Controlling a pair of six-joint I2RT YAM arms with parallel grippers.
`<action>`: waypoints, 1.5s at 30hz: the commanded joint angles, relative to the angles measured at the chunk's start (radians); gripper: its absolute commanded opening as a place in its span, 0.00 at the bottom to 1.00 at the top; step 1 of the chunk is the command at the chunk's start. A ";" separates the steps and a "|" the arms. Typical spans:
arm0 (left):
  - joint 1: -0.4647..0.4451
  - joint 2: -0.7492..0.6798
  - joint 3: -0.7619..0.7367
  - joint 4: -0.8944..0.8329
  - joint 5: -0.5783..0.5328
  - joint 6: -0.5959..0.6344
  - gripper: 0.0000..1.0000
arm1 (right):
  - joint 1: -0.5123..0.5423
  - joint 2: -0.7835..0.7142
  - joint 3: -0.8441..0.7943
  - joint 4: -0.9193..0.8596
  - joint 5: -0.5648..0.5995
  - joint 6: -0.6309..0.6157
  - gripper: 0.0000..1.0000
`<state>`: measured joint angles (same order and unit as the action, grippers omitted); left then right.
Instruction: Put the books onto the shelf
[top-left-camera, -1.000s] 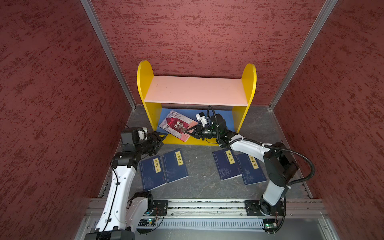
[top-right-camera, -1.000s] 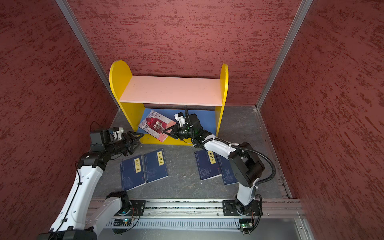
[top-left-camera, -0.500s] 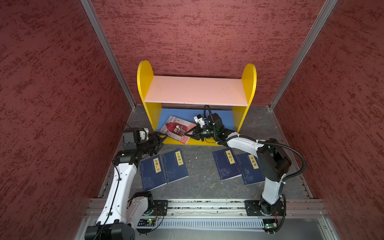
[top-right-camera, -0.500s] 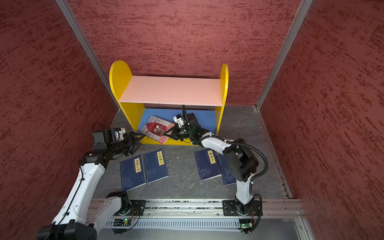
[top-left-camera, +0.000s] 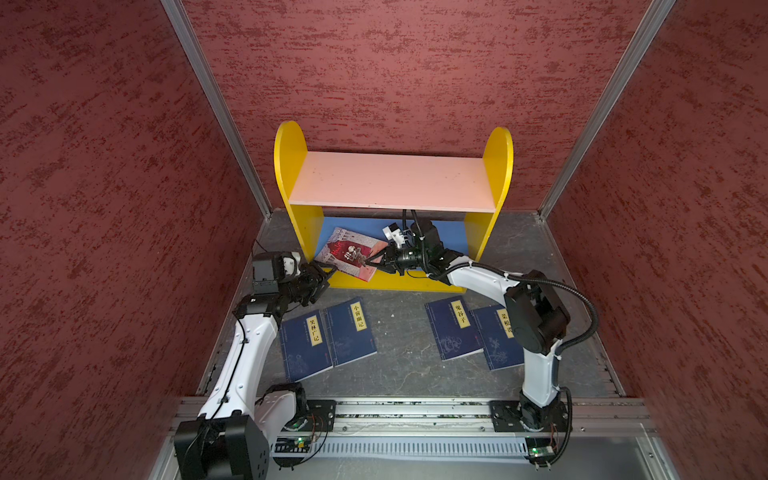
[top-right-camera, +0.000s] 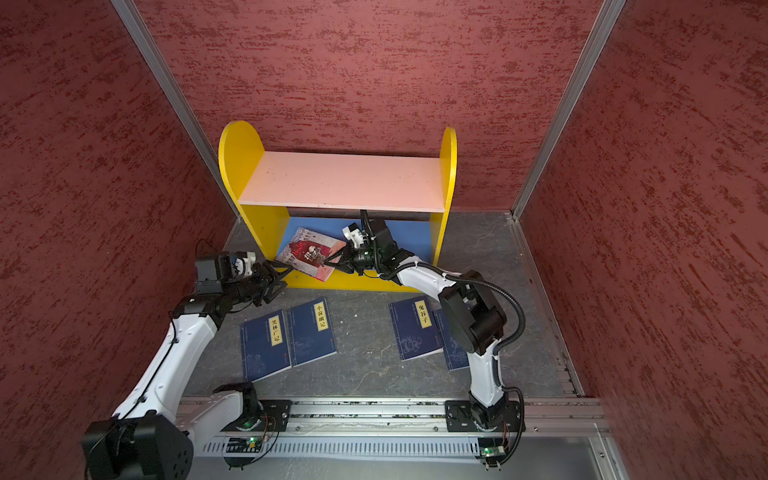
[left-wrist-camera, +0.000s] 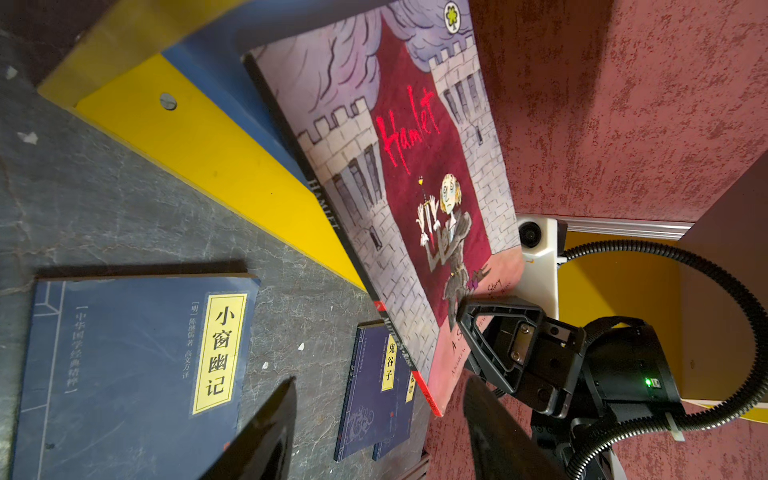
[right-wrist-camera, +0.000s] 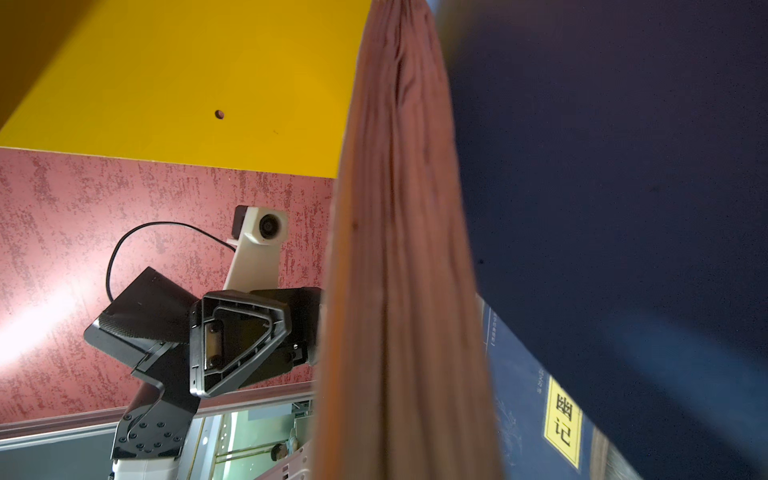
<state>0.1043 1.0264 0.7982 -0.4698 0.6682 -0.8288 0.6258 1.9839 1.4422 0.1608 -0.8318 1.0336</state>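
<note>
Next, my right gripper takes the pink end farther back (top-left-camera: 382, 244) and turns the red book square, as it slants with its near corner over the front rail.
The red book (top-left-camera: 349, 251) (top-right-camera: 309, 249) (left-wrist-camera: 415, 187) hangs tilted over the front of the shelf's blue lower board (top-left-camera: 451, 232). My right gripper (top-left-camera: 368, 262) (top-right-camera: 328, 262) is shut on its right edge, and in the right wrist view only its page edge (right-wrist-camera: 399, 291) shows. My left gripper (top-left-camera: 328, 276) (top-right-camera: 282, 278) (left-wrist-camera: 378, 386) stands open just left of the book's lower corner, holding nothing. The shelf (top-left-camera: 395, 178) (top-right-camera: 345, 178) has a bare pink upper board. Navy books (top-left-camera: 305, 343) (top-left-camera: 351, 328) (top-left-camera: 453, 328) (top-left-camera: 498, 336) lie flat on the floor.
The yellow side panels (top-left-camera: 291, 166) (top-left-camera: 498, 166) and the front rail (left-wrist-camera: 208, 145) bound the lower opening. Red walls close in on three sides. The right arm's elbow (top-left-camera: 536, 316) hangs over the right pair of navy books. A metal rail (top-left-camera: 415, 409) runs along the front.
The right arm's elbow has swung slightly left while keeping the red book at the shelf's lower opening. The open left gripper has crept right toward the book's lower corner.
</note>
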 joint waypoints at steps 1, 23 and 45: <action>-0.002 -0.005 0.012 0.019 -0.010 0.025 0.65 | -0.012 0.012 0.061 -0.060 -0.028 -0.051 0.09; -0.002 -0.037 0.025 -0.016 -0.004 -0.039 0.66 | -0.041 0.052 0.206 -0.393 0.160 -0.234 0.55; -0.002 -0.057 0.034 -0.041 0.004 -0.054 0.67 | -0.067 0.051 0.258 -0.424 0.352 -0.246 0.41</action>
<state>0.1036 0.9863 0.8082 -0.5011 0.6720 -0.8848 0.5655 2.0277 1.6566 -0.2325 -0.5270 0.8108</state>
